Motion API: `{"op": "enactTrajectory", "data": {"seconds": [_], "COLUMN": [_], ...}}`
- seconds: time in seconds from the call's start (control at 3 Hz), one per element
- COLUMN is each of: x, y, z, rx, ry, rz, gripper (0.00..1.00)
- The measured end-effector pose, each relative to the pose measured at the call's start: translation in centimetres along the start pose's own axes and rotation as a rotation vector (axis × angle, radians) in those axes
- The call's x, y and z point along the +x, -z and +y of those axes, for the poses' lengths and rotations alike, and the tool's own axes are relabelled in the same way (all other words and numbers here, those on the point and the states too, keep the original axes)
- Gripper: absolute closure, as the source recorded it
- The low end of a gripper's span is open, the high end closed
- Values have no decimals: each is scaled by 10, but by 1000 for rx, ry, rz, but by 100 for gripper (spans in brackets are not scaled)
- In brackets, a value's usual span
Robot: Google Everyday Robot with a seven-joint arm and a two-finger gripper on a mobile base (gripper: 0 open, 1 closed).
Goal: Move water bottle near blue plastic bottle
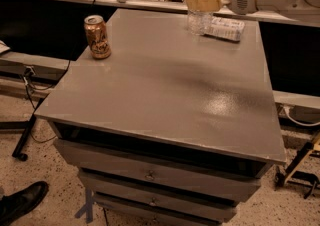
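Observation:
I need to set the water bottle on the table with my gripper, against the near side of the blue plastic bottle [232, 43].
My gripper [204, 1] is at the top of the camera view, over the far right part of the grey table [165, 95]. Its yellowish fingers [205, 1] are shut around the middle of the water bottle [198, 21], a clear ribbed bottle held upright. The bottle's base is at or just above the tabletop; I cannot tell which. Its top runs to the picture's edge. The blue plastic bottle [226, 28], with a pale label, lies on its side on the table right beside the water bottle, on its right.
A brown drink can [97, 36] stands near the table's far left edge. Drawers [150, 175] sit under the tabletop. A black shoe [20, 202] is on the floor at lower left. A metal stand [297, 170] is at lower right.

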State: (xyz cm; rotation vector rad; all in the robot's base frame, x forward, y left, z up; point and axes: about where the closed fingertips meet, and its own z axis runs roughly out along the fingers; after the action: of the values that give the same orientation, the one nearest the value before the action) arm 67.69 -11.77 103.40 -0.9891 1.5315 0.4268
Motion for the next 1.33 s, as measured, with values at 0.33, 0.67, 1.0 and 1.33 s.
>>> {"op": "enactTrajectory", "data": {"seconds": [0.33,0.67,1.0,1.33], "x": [28,60,88,109], "y": [-6,3,14,20], "z": [-62,-97,-117,-125], "rx": [98,177,229,249], "ry": [-60,-122,-182,-224], "rz": [11,50,56,45], "gripper": [100,100,100,100]}}
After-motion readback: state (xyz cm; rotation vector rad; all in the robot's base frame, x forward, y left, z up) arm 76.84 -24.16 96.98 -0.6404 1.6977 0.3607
